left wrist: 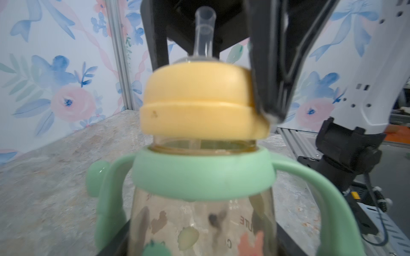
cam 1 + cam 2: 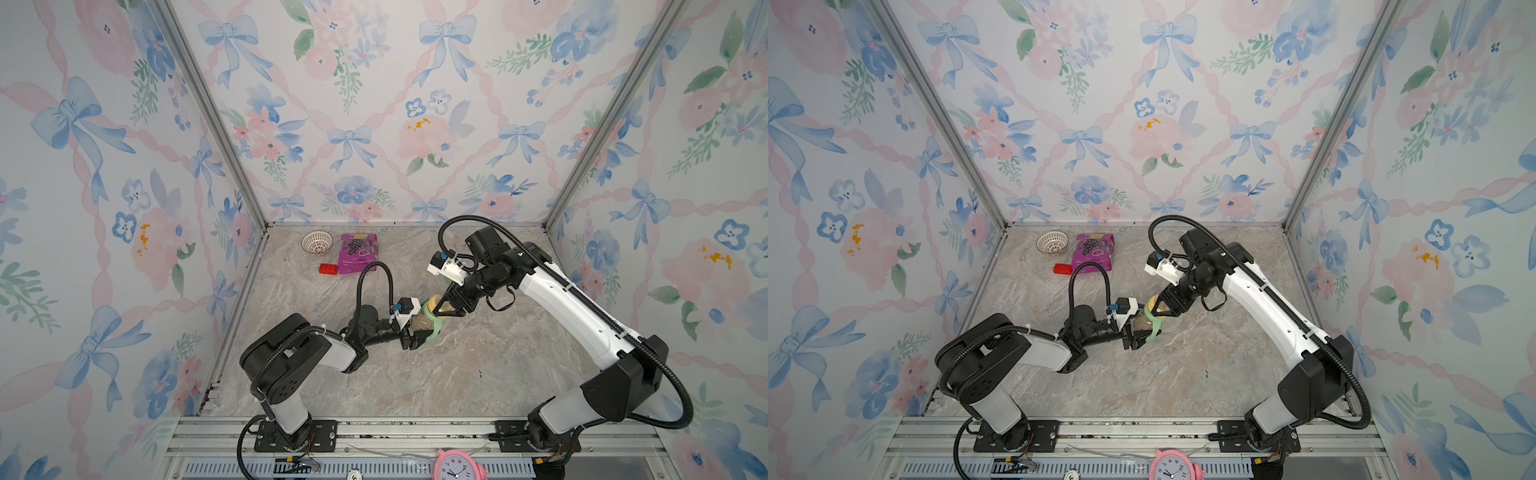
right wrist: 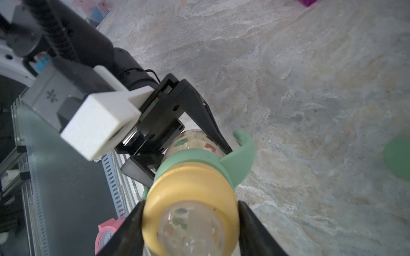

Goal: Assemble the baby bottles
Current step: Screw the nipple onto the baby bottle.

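The yellow ring sits crooked above the mint-green collar; my right gripper will open, back away and retake the ring (image 1: pixel 198 102) from another angle to seat it.
A clear amber-tinted baby bottle (image 2: pixel 422 323) (image 2: pixel 1143 322) with a mint-green two-handled collar (image 1: pixel 202 175) is held tilted above the table's middle. My left gripper (image 2: pixel 419 337) (image 1: pixel 200 242) is shut on the bottle's printed body (image 1: pixel 199 221). A yellow ring (image 1: pixel 199 102) (image 3: pixel 190 195) with a clear nipple (image 1: pixel 205 33) sits slightly askew on the bottle's neck. My right gripper (image 2: pixel 441 308) (image 3: pixel 190 221) is shut on this ring, a finger pressed against each side. In the right wrist view a mint-green dome cap (image 3: pixel 397 157) lies on the table.
At the back left of the marble table (image 2: pixel 457 374) stand a white perforated bowl (image 2: pixel 317 242), a purple packet (image 2: pixel 357 252) and a red brick (image 2: pixel 328 268). A pink clock (image 2: pixel 459 465) sits on the front rail. Floral walls enclose three sides.
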Controlling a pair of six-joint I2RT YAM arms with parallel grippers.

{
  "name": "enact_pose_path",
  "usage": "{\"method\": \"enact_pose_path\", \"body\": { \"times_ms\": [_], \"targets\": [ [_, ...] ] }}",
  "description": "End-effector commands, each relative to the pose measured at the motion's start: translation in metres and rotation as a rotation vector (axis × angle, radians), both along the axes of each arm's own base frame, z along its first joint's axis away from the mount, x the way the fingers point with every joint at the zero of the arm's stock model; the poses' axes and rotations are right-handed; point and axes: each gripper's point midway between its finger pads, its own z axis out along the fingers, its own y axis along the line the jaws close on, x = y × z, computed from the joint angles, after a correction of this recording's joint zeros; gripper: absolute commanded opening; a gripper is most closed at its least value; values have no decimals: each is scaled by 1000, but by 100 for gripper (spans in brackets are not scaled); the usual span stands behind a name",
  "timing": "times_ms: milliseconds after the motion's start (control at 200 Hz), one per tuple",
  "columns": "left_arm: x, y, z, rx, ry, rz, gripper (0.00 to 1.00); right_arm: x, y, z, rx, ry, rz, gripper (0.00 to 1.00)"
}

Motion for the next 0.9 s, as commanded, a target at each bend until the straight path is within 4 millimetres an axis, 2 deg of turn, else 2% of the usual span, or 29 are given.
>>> {"method": "enact_pose_path", "body": {
  "times_ms": [0,25,40,70,100,180,280,390,570,670,715,780,825,895],
  "targets": [
    [46,17,21,69,-271,382,0,32,6,-12,52,330,-544,38],
    [52,17,16,122,-325,443,0,36,10,-14,107,415,-648,36],
    [55,17,14,147,-356,477,0,36,13,-15,147,495,-718,39],
    [58,17,12,180,-408,517,0,46,22,-1,287,533,-795,48],
    [58,18,15,177,-457,539,0,52,21,7,368,544,-866,52],
    [57,21,12,152,-458,524,0,53,7,19,378,533,-950,73],
    [50,16,5,153,-419,450,0,50,-1,34,408,508,-958,87],
    [39,12,4,142,-407,391,0,46,-10,48,423,470,-937,94],
    [28,11,5,102,-343,329,0,48,-39,70,479,412,-946,96],
    [18,8,9,51,-288,249,0,47,-43,82,476,337,-836,97],
    [10,5,13,20,-237,170,0,42,-42,93,432,237,-701,97],
    [1,4,18,-24,-147,68,0,27,-49,83,267,120,-514,98],
    [-6,2,22,-48,-103,0,0,13,-55,68,140,55,-373,99],
    [-17,-1,27,-74,-61,-83,0,-1,-56,58,109,13,-223,98]
  ]
}}
